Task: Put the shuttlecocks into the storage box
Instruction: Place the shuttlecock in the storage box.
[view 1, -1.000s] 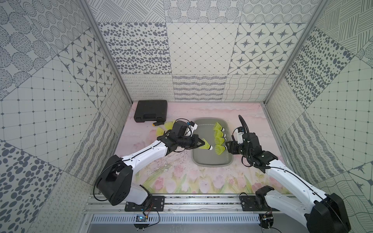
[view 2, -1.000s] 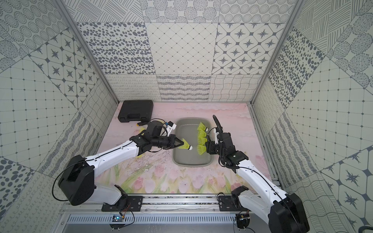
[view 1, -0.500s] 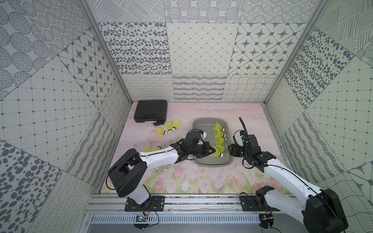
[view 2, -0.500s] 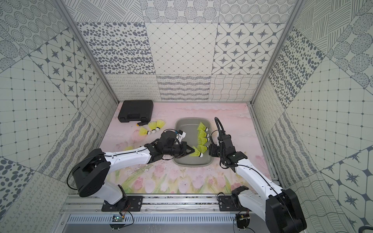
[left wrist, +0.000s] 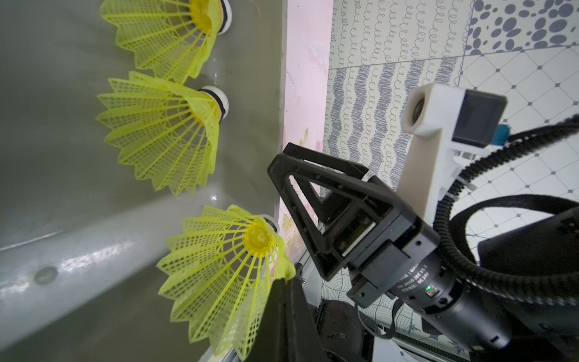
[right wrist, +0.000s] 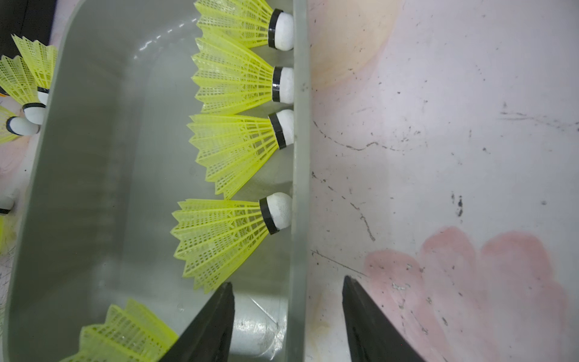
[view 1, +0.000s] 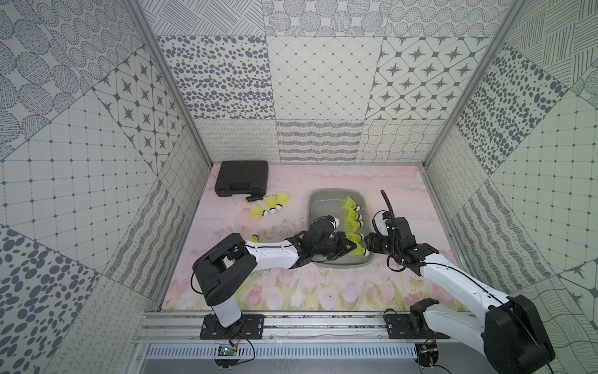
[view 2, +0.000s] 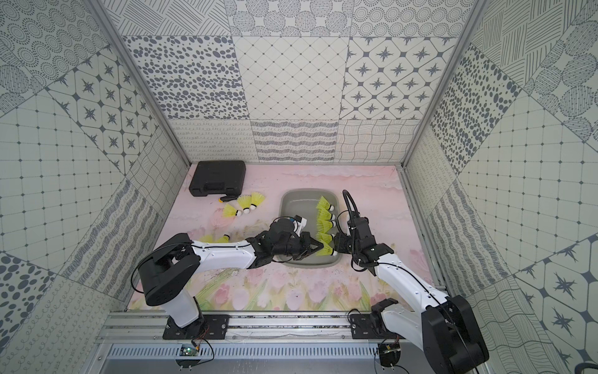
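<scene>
Next, I release the shuttlecock from my left gripper at the near end of the row inside the grey storage box (view 1: 355,256) (left wrist: 163,246).
The grey storage box (view 1: 309,207) (view 2: 283,207) lies mid-table. Several yellow-green shuttlecocks (view 1: 351,213) (right wrist: 232,150) lie in a row inside it, with their cork tips against its right wall. My left gripper (view 1: 351,250) (left wrist: 286,282) is shut on the skirt edge of one more shuttlecock (view 1: 358,251) (left wrist: 225,260), held low over the box's near right corner. My right gripper (view 1: 369,247) (right wrist: 286,288) is open and straddles the box's right wall (right wrist: 300,175) at that corner. One of its fingers is inside and one outside, and it holds nothing. Three loose shuttlecocks (view 1: 270,204) (view 2: 244,203) lie on the mat left of the box. Others (view 2: 223,238) are partly hidden behind the left arm.
A black hard case (view 1: 242,177) sits in the far left corner, with a small orange-and-black screwdriver (view 1: 254,198) just in front of it. Patterned walls close in three sides. The left arm stretches across the box's near left part.
My left gripper carried its shuttlecock from the box's left rim down to the near right corner. My right gripper shifted toward that corner and its jaws narrowed a little.
</scene>
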